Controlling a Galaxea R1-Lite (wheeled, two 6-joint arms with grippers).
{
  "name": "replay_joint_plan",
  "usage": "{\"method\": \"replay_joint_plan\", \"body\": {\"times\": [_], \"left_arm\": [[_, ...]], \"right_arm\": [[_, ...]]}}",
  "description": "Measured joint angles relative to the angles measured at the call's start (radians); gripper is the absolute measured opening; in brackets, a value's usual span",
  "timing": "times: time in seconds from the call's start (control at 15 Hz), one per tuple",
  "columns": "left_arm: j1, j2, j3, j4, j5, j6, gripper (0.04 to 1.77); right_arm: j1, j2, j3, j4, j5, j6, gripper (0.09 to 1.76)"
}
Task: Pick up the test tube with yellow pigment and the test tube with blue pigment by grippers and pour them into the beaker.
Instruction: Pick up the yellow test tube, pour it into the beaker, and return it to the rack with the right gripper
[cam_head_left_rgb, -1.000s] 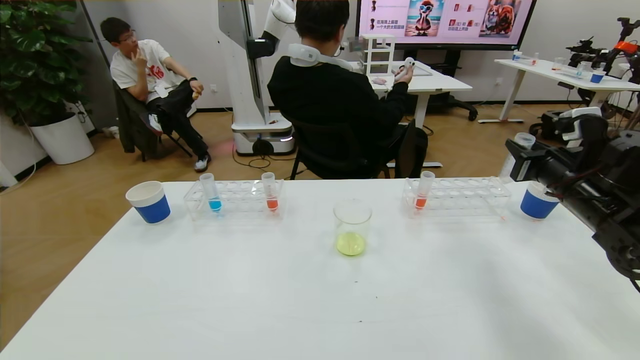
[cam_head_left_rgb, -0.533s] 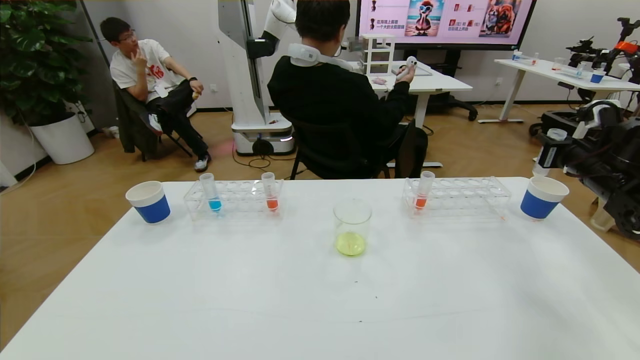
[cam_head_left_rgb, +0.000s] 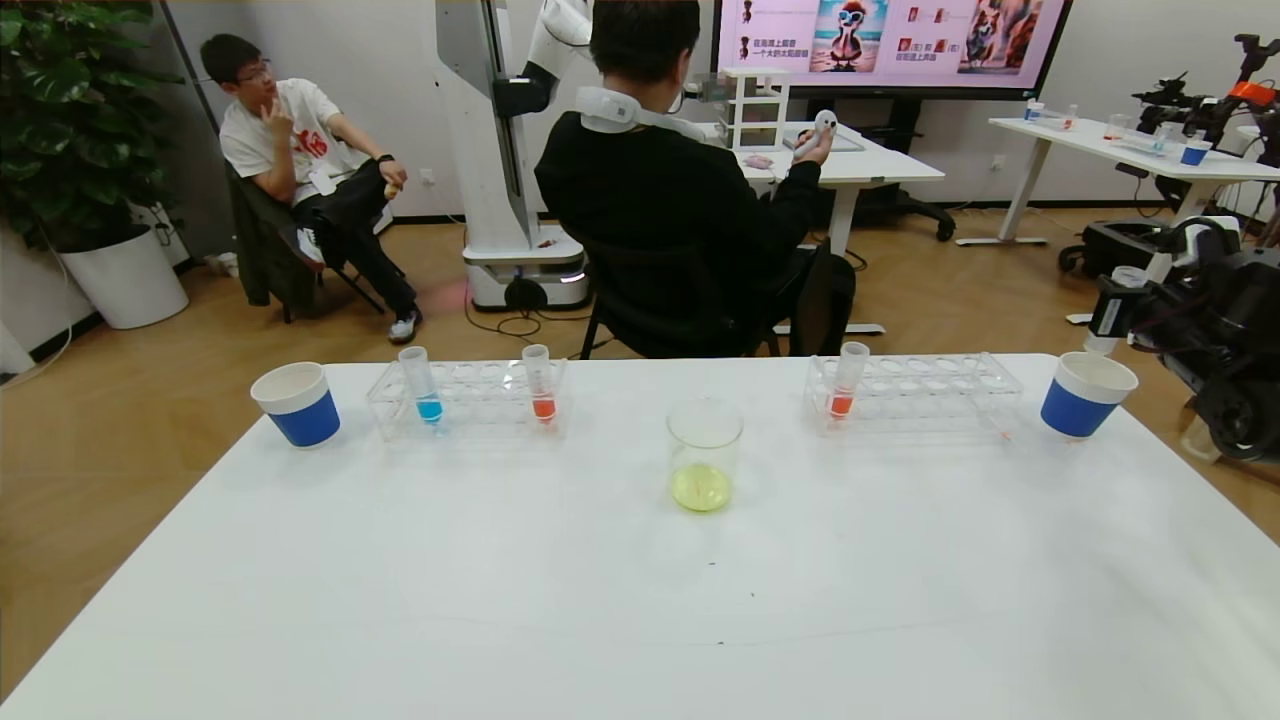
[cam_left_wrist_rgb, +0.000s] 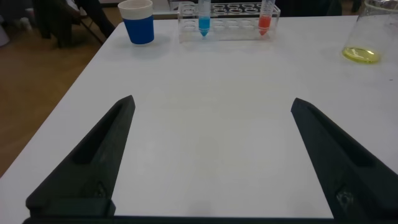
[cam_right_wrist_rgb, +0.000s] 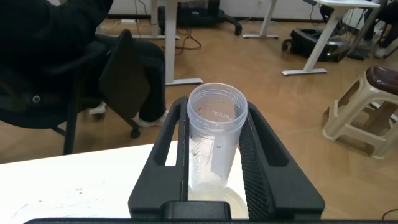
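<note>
The clear test tube, now held just above the cup, will be let go by my right gripper inside the blue cup (cam_head_left_rgb: 1095, 376) (cam_right_wrist_rgb: 219, 200) just below it.
The beaker (cam_head_left_rgb: 705, 455) stands at the table's middle with yellow liquid in its bottom; it also shows in the left wrist view (cam_left_wrist_rgb: 367, 34). The test tube with blue pigment (cam_head_left_rgb: 420, 385) (cam_left_wrist_rgb: 204, 18) stands upright in the left rack. My right gripper (cam_head_left_rgb: 1110, 305) (cam_right_wrist_rgb: 214, 109) is shut on a clear test tube (cam_right_wrist_rgb: 214, 143) that looks empty, just above the right blue cup (cam_head_left_rgb: 1085, 395). My left gripper (cam_left_wrist_rgb: 211, 102) is open and empty, low over bare table near the front left; it is out of the head view.
A blue cup (cam_head_left_rgb: 297, 403) stands at the far left. An orange-red tube (cam_head_left_rgb: 540, 385) shares the left rack (cam_head_left_rgb: 470, 400); another (cam_head_left_rgb: 848, 380) stands in the right rack (cam_head_left_rgb: 915, 395). People sit behind the table's far edge.
My right arm has swung right and back off the table's corner with the tube, uncovering the right blue cup. The tube now hangs farther right, at about the same height.
</note>
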Motion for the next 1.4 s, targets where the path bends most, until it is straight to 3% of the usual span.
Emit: {"method": "replay_joint_plan", "body": {"times": [0.4, 1.13, 1.4], "left_arm": [[0.000, 0.000, 0.000, 0.000, 0.000, 0.000, 1.75], [0.000, 0.000, 0.000, 0.000, 0.000, 0.000, 1.75], [0.000, 0.000, 0.000, 0.000, 0.000, 0.000, 1.75]], "right_arm": [[-0.008, 0.065, -0.033, -0.003, 0.001, 0.002, 0.50], [-0.014, 0.081, 0.037, -0.019, 0.001, 0.008, 0.50], [-0.016, 0.087, 0.030, -0.101, 0.004, 0.005, 0.50]]}}
